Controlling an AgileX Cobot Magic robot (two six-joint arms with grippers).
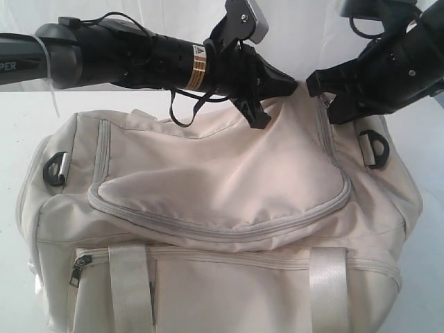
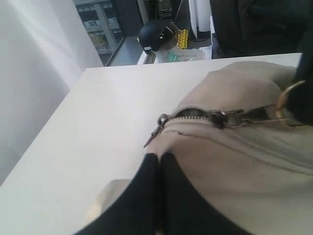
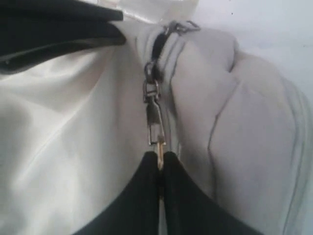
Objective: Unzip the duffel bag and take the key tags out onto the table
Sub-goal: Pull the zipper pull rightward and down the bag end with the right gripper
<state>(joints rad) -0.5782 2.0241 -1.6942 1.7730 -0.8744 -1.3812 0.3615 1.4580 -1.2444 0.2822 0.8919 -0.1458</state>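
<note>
Next, my right gripper releases its hold on the zipper pull at a spot just above the satin handle on my right gripper's side [image 1: 330, 239].
The cream duffel bag [image 1: 222, 180] fills the exterior view, and its top zipper looks closed except for a short gap near the end. My left gripper [image 1: 290, 84] is shut, pinching the bag's fabric [image 2: 234, 161] at its raised far edge, just beside the zipper end [image 2: 190, 113]. Right beside it, my right gripper [image 1: 313, 84] is shut on the metal zipper pull [image 3: 155, 120], whose tip sits between the black fingertips [image 3: 146, 166]. The white table [image 2: 98, 117] lies under the bag. No key tags are in view.
Black D-rings [image 1: 55, 168] [image 1: 374, 148] sit at both ends of the bag. Two satin webbing handles [image 1: 128, 291] [image 1: 329, 291] and a front pocket zipper pull [image 1: 80, 269] are at the near side. A white curtain [image 2: 29, 73] borders the table.
</note>
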